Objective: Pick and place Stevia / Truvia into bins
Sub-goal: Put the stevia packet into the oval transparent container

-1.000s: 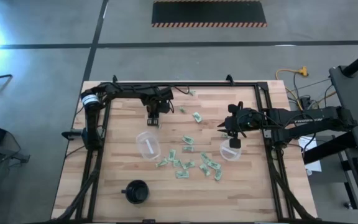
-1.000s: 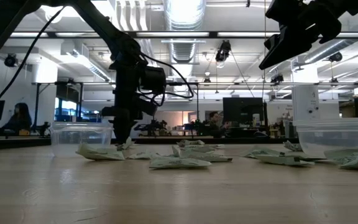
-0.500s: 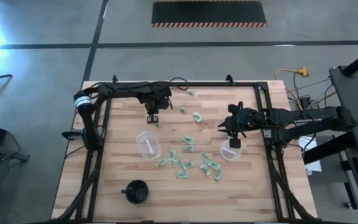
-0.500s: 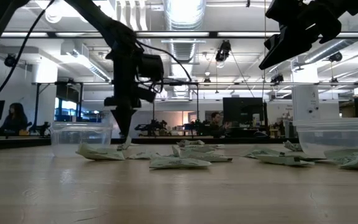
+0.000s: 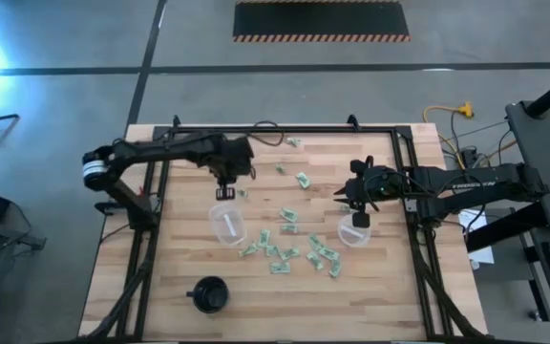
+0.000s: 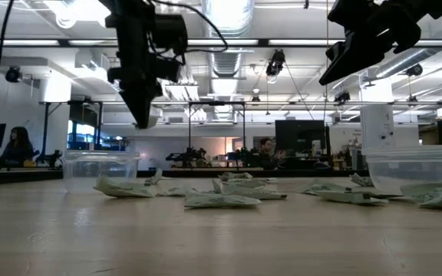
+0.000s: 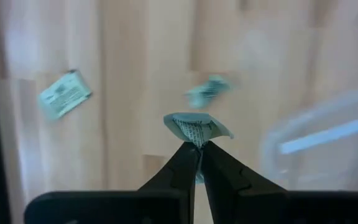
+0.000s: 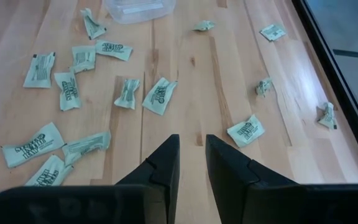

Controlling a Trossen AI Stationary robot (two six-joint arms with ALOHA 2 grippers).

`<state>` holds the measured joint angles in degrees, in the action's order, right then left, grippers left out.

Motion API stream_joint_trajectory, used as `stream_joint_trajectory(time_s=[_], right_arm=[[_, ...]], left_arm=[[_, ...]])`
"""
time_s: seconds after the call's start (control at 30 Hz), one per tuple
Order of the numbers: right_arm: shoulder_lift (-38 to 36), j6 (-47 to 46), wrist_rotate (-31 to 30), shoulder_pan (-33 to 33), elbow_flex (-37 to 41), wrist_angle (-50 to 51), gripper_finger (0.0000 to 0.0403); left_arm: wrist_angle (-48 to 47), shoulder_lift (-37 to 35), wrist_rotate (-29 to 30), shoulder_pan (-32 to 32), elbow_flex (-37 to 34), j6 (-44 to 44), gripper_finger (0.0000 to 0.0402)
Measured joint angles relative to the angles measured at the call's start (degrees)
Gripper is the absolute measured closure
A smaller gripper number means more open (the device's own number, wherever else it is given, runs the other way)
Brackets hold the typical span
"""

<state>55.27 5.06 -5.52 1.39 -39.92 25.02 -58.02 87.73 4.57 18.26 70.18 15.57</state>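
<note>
The crumpled packet is to go inside the clear cup nearer the black round cup (image 5: pixel 228 222) (image 7: pixel 304 138). Next, my left gripper lets go of it there.
Many pale green and white Stevia packets (image 5: pixel 289 250) lie flat on the wooden table between two clear cups, the left cup (image 5: pixel 228 222) and the right cup (image 5: pixel 354 231). My left gripper (image 5: pixel 225 191) hangs high above the table just beyond the left cup (image 6: pixel 98 170) and is shut on one packet (image 7: pixel 194 127). My right gripper (image 5: pixel 356 218) hovers well above the right cup (image 6: pixel 413 169). Its fingers stand slightly apart and hold nothing (image 8: pixel 191 149). My left gripper pinches one crumpled packet by its edge (image 7: pixel 196 138) between its two fingertips (image 7: pixel 188 152), coming from above and pointing down. The packet is lifted clear of the table and sticks out past the fingertips, bent into an arch.
A black round cup (image 5: pixel 210 294) stands near the table's near left corner. A few stray packets (image 5: pixel 303 179) lie toward the far edge. The black frame rails (image 5: pixel 407 162) run along the table's sides. Loose packets (image 8: pixel 157 94) lie spread below my right gripper.
My left gripper has risen from the tabletop, lifting the pinched packet clear of the wood, and has shifted a little toward the left cup while its arm swung out to the left. My right gripper has kept still.
</note>
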Motion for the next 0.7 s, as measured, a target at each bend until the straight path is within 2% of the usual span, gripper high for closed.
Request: stream_joint_trajectory(time_s=[0.17, 0.33, 0.53, 0.7], right_arm=[[0.0, -0.13, 0.0, 0.0, 0.0, -0.05, 0.0335], [0.0, -0.15, 0.0, 0.0, 0.0, -0.15, 0.0335], [0.0, -0.55, 0.0, 0.0, 0.0, -0.31, 0.0335], [0.0, -0.59, 0.0, 0.0, 0.0, -0.31, 0.0335]], left_arm=[[0.58, -2.44, -1.0, -7.2, -3.23, -2.92, 0.0393], [0.55, -1.86, -0.99, -12.25, -5.35, -6.14, 0.0393], [1.71, -0.87, -1.37, -14.57, -7.73, -7.82, 0.0393], [3.74, -0.75, -5.19, -15.08, -9.35, -9.11, 0.0393]])
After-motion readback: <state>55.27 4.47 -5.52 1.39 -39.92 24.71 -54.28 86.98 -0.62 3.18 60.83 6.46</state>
